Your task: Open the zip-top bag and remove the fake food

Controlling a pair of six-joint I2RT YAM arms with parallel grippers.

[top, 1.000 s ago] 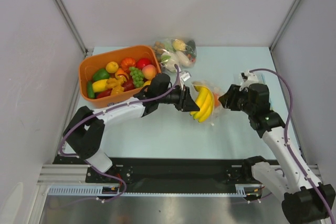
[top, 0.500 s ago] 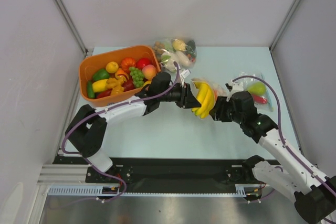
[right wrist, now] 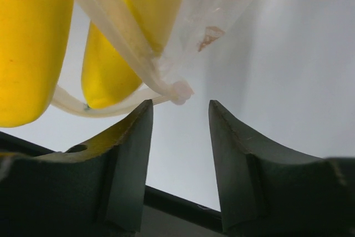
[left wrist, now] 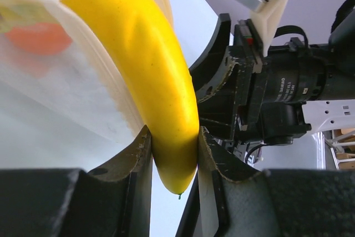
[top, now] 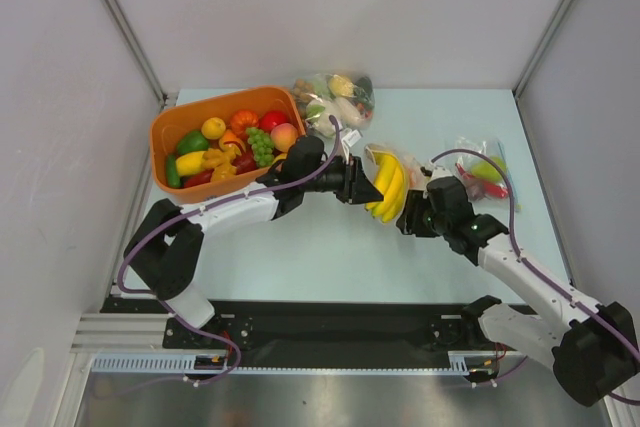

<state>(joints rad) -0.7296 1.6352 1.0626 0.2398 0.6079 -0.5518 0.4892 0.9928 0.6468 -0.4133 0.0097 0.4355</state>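
The bag's opening is wrapped around the bananas and the bag's corner hangs loose, so my right gripper should pinch that corner (right wrist: 179, 92) before my left gripper pulls the bananas out.
A bunch of yellow bananas (top: 388, 189), part of the fake food, hangs above the table's middle with its far end still inside the clear zip-top bag (top: 408, 169). My left gripper (top: 360, 187) is shut on a bare banana (left wrist: 150, 65), whose tip pokes out between the fingers (left wrist: 173, 137). The bag's open mouth (left wrist: 119, 90) wraps around that banana. My right gripper (top: 406, 219) sits just right of the bananas, open. In the right wrist view the bag's zip-strip corner (right wrist: 176, 91) hangs just above the gap of this gripper (right wrist: 180, 109), touching neither finger.
An orange basket (top: 170, 127) full of toy fruit stands at the back left. A second filled bag (top: 335, 99) lies behind it, and a third bag (top: 483, 170) with a green and a red piece lies at the right.
My right arm has swung left and down to the bananas, uncovering the bag on the right. The left gripper has kept its hold and shifted the bananas slightly.
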